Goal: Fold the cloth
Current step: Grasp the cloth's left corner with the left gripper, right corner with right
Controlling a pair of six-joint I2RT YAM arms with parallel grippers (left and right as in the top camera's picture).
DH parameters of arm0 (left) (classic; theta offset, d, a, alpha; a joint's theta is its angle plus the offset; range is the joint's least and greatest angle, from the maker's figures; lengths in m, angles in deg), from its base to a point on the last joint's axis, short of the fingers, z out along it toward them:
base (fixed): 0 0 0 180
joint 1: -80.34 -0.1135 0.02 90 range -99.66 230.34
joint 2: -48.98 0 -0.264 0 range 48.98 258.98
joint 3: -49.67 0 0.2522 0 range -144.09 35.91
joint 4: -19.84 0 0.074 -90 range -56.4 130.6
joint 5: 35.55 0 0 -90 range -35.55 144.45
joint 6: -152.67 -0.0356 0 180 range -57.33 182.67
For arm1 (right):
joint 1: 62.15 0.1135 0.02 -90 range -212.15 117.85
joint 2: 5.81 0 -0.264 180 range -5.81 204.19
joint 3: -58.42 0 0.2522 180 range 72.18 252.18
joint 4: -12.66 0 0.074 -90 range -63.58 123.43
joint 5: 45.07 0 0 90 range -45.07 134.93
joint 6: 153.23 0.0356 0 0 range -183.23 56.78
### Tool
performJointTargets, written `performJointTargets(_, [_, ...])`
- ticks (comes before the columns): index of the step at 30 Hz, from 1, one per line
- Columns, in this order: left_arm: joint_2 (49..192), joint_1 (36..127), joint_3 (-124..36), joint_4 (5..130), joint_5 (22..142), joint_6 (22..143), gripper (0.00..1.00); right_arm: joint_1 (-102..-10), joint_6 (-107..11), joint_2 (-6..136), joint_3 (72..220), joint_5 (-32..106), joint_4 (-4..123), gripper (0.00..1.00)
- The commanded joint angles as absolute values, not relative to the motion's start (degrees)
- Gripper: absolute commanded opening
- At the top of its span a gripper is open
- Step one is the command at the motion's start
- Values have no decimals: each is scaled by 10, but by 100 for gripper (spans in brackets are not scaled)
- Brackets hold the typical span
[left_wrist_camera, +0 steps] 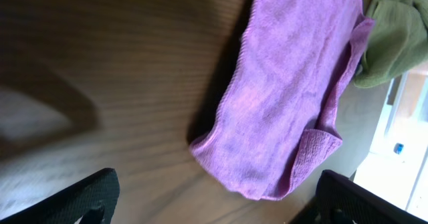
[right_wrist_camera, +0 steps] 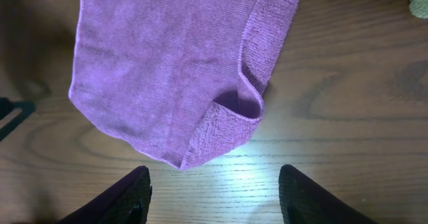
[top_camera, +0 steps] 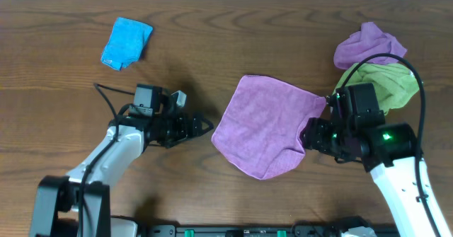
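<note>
I will close my right gripper on the curled edge [top_camera: 302, 151] [right_wrist_camera: 249, 116] of the pinkish-mauve cloth, at the near end of the cloth's turned-over strip.
The cloth [top_camera: 265, 127], a pinkish-mauve towel, lies mostly flat at the table's middle. Its right edge is turned over in a narrow strip [right_wrist_camera: 267, 30]. My left gripper [top_camera: 205, 126] is just left of the cloth's left corner, low over the table. In the left wrist view the cloth [left_wrist_camera: 294, 97] stretches ahead of the left gripper [left_wrist_camera: 217, 207], which is open with the cloth's near end and bare wood showing between its fingers. My right gripper [top_camera: 306, 134] is at the cloth's lower right edge. In the right wrist view the cloth [right_wrist_camera: 167, 63] has a corner just ahead of the right gripper [right_wrist_camera: 214, 197], which is open and empty.
A violet cloth [top_camera: 368, 44] and a lime-green cloth [top_camera: 382, 85] lie bunched at the back right, close behind my right arm. A blue cloth [top_camera: 126, 43] lies crumpled at the back left. The table's far edge runs along the top.
</note>
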State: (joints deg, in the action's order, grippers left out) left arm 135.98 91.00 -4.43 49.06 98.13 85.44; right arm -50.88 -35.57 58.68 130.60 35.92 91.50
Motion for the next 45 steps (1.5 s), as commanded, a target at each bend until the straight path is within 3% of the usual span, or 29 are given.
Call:
performJointTargets(1, [1380,924,-54,470,997,861,95,-508,-352,582,1311,350,916,62])
performJointTargets(19, [1464,1005,-54,384,993,911,95,-508,-352,582,1311,339,917,61])
performJointTargets(21, [1469,1011,-54,376,993,916,99,-508,-352,582,1311,339,917,61])
performJointTargets(26, [1471,1021,-53,366,993,925,80,-508,-352,583,1311,339,919,62])
performJointTargets(30, [1471,1025,-53,364,993,925,59,-508,-352,583,1311,339,923,62])
performJointTargets(31, [1471,1025,-53,364,993,925,52,-508,-352,583,1311,340,925,62])
performJointTargets(33, [1471,1025,-53,364,993,925,21,-508,-352,583,1309,340,929,63])
performJointTargets(35, [1471,1025,-53,364,996,925,6,-508,-352,583,1304,344,929,63])
performJointTargets(45, [1460,1024,-54,363,1067,892,6,-508,-306,617,1203,340,889,67])
